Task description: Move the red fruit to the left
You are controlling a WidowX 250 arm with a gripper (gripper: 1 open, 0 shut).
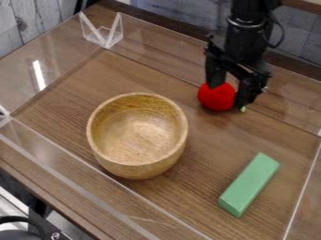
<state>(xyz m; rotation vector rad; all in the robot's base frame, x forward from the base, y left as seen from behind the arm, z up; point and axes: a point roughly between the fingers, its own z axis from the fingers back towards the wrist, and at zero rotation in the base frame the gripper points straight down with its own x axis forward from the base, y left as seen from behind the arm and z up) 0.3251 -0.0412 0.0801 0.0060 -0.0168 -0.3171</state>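
Observation:
My gripper has the red fruit off-centre under it, bulging toward the wooden bowl, so I should open, shift that way and grip the fruit's middle (219, 96) before lifting.
The red fruit (217, 97) is a small round bright-red toy with a green leafy cap on its right side. It lies on the wooden table to the right of the wooden bowl (137, 134). My black gripper (235, 88) hangs straight down over the fruit, open, one finger on each side of it. The fingertips reach down to about the fruit's top half, and I cannot tell whether they touch it. The fruit's upper part is partly hidden behind the fingers.
A green rectangular block (250, 184) lies at the front right. Clear acrylic walls (38, 70) fence the table, with a folded clear piece (100, 31) at the back left corner. The bowl stands left of the fruit.

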